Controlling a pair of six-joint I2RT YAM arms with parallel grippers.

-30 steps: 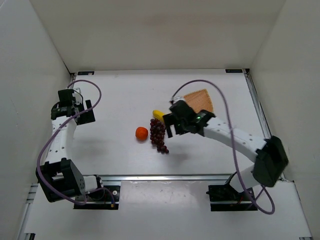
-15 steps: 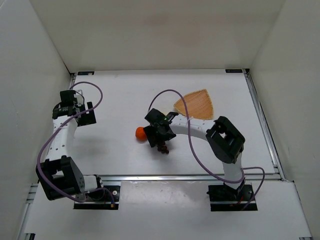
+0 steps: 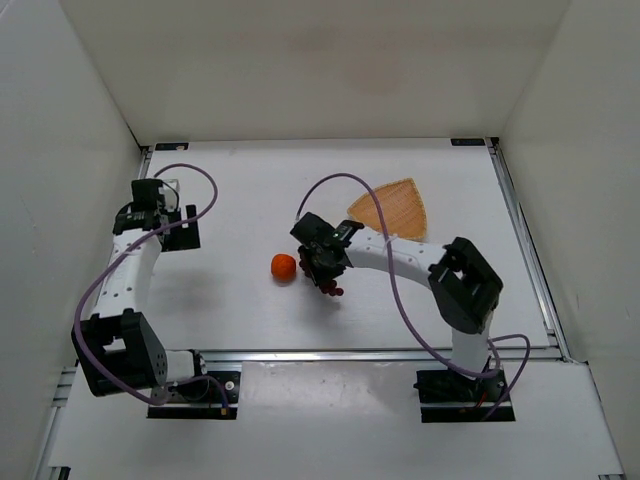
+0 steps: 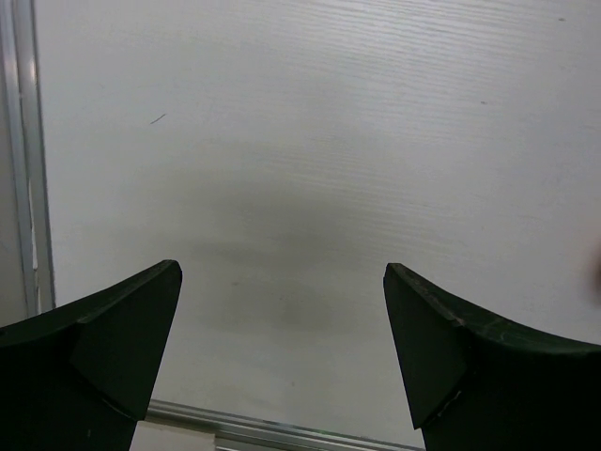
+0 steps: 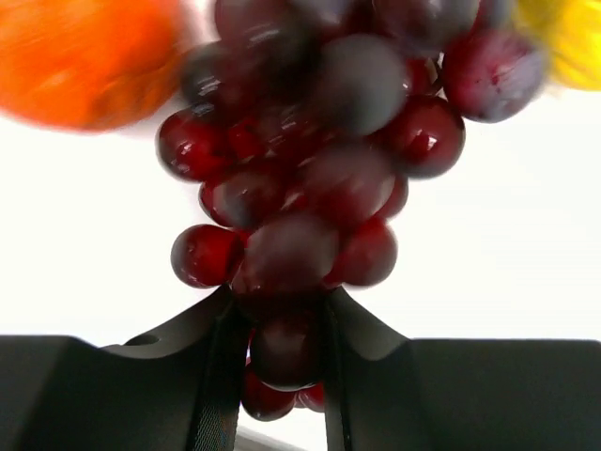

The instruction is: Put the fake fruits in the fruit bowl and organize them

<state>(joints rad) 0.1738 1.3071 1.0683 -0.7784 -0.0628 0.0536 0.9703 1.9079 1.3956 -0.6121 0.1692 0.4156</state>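
I need to use my right gripper to set the dark red bunch of grapes down in the middle of the wicker fruit bowl (image 3: 398, 213).
The dark red bunch of grapes (image 5: 310, 169) is just being lifted off the white table with my right gripper (image 5: 282, 305) shut on its narrow lower end. From above, that gripper (image 3: 322, 264) covers most of the bunch, and only a few grapes (image 3: 331, 290) show below it. The orange (image 3: 283, 266) rests just left of the gripper and appears blurred in the wrist view's upper left corner (image 5: 84, 56). A bit of the yellow banana (image 5: 566, 42) shows at the upper right; from above it is hidden. The wicker fruit bowl (image 3: 392, 208) holds nothing. My left gripper (image 4: 282, 272) stands open over bare table.
The table's metal rails (image 3: 375, 354) run along the front and sides, and white walls close in the workspace. The right arm's purple cable (image 3: 340, 180) arcs over the bowl's near corner. The left arm (image 3: 150, 210) stands at the far left near the wall.
My right arm swung left and down onto the grapes, and its jaws closed on the bunch. The left gripper drifted slightly to the right, still open.
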